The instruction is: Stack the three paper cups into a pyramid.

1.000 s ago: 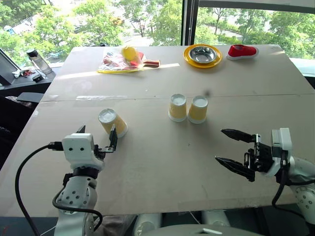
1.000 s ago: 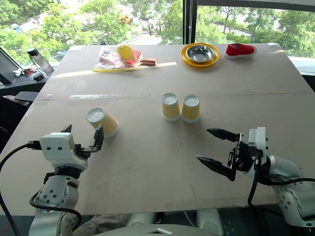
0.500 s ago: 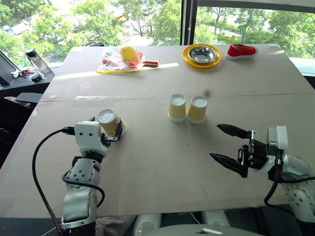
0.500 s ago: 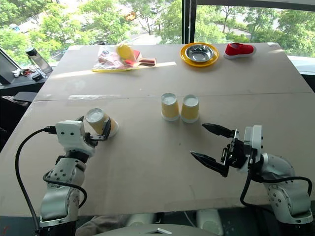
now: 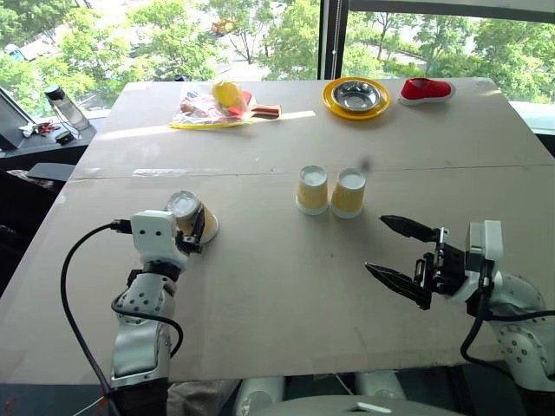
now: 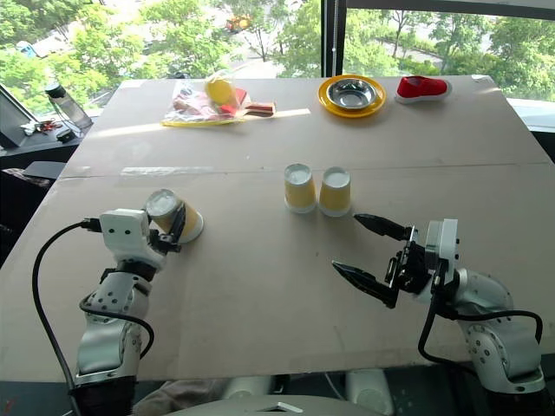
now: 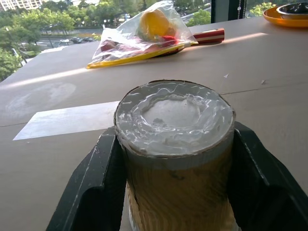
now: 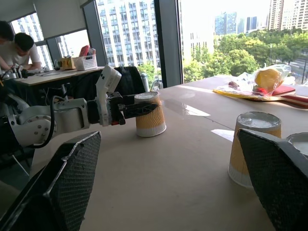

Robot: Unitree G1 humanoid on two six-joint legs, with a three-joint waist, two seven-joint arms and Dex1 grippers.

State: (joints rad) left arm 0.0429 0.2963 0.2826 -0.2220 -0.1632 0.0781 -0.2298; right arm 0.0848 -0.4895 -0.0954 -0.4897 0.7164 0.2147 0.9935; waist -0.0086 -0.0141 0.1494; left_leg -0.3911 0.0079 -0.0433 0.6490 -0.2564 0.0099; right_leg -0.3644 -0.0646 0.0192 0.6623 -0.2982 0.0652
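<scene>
Next, the left gripper releases the third cup across the tops of the two yellow paper cups [image 5: 333,179]. The third cup still rests base-up on the tabletop.
Two yellow paper cups [image 5: 312,191] [image 5: 349,193] stand upside down, side by side, in the middle of the table. The third cup [image 5: 192,215] stands upside down at the left, on the table. My left gripper [image 5: 191,225] is shut on its sides. The left wrist view has this cup [image 7: 175,159] pressed between both black fingers [image 7: 96,183]. From the right wrist view the held cup [image 8: 150,114] rests base-up on the tabletop. My right gripper [image 5: 375,243] hovers open at the right, in front of the pair, holding nothing.
At the far edge lie a yellow plate with a steel bowl [image 5: 356,97], a red shoe [image 5: 426,90] and a plastic bag over a paddle [image 5: 217,106]. A bottle [image 5: 66,107] stands on a side surface at the left. A person [image 8: 19,48] sits at a desk beyond.
My left gripper has moved forward around the left cup and shut on it. The right gripper has stayed open and almost still.
</scene>
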